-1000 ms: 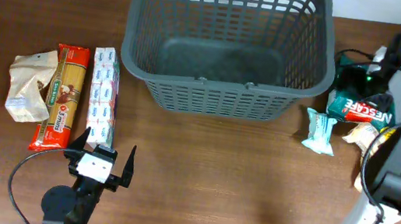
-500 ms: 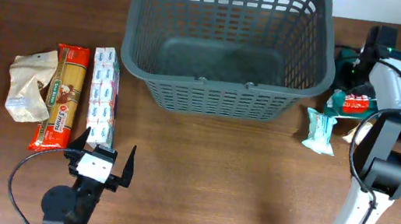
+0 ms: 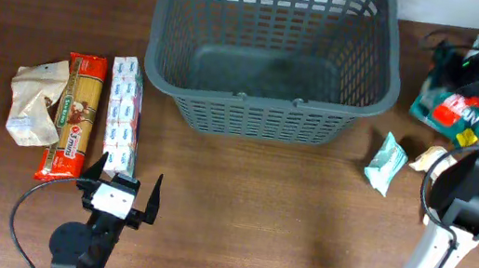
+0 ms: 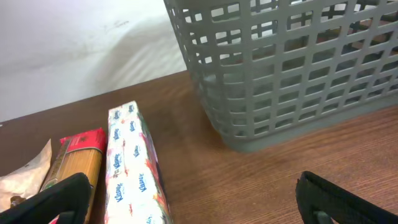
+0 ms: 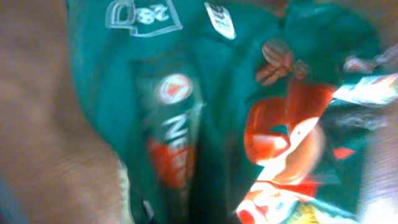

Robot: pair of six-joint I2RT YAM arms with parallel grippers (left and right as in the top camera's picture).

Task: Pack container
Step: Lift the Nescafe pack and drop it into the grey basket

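Observation:
The green Nescafe packet will go down from my right gripper onto the basket's base (image 3: 275, 71) beside its near side.
The container (image 3: 261, 114), a large dark grey lattice basket, stands at the back middle of the table, and nothing shows on its base. Its near wall (image 4: 292, 74) fills the upper right of the left wrist view. My right gripper (image 3: 470, 72) is shut on a green Nescafe packet (image 3: 450, 107), held up off the table to the right of the basket. That packet (image 5: 205, 124) fills the blurred right wrist view and hides the fingers. My left gripper (image 3: 118, 194) stands open at the front left, just short of a Kleenex tissue pack (image 3: 122, 113).
A spaghetti pack (image 3: 73, 115) and a beige crumpled packet (image 3: 35, 101) lie left of the tissue pack (image 4: 134, 168). A small teal packet (image 3: 386, 162) and a pale item (image 3: 425, 160) lie right of the basket, near the right arm's forearm.
My right gripper has shut on the Nescafe packet and lifted it up and to the right. The teal packet has shifted and turned slightly. The left arm has not moved.

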